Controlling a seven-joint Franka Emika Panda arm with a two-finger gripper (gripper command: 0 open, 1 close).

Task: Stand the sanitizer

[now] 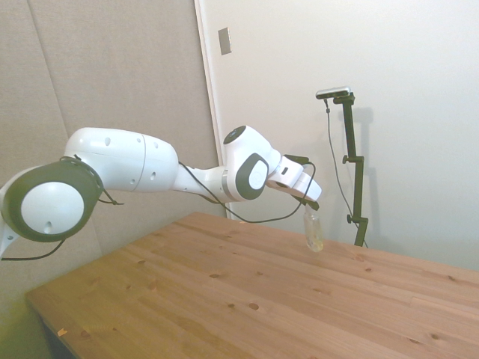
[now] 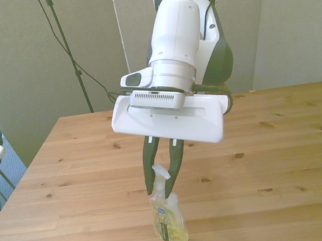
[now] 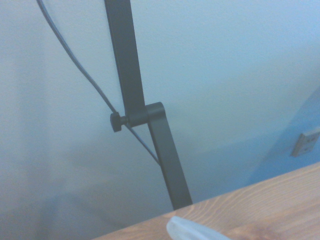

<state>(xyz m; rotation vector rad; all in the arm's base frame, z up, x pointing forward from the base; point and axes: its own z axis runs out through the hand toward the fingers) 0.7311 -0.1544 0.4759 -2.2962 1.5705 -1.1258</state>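
Note:
My gripper should set the sanitizer down upright on the table at the dark knot [image 2: 202,174] back toward my base and a little to my left, and then it will let go of it there.
The sanitizer [image 2: 169,219] is a small clear bottle of pale yellowish liquid with a white pump top and a small label. It stands almost upright, leaning slightly, near the table's front edge in the front view. My gripper [image 2: 161,190] comes down from above and is shut on the bottle's neck and pump top. In the side view the sanitizer [image 1: 313,232] hangs below the gripper [image 1: 310,210] with its base at or just above the wood; I cannot tell whether it touches. A pale blurred bit of the sanitizer [image 3: 192,231] shows in the wrist view.
The wooden table [image 2: 280,142] stretches to both sides of the bottle, and its far edge [image 1: 419,258] lies just beyond the bottle in the side view. Plain walls stand behind.

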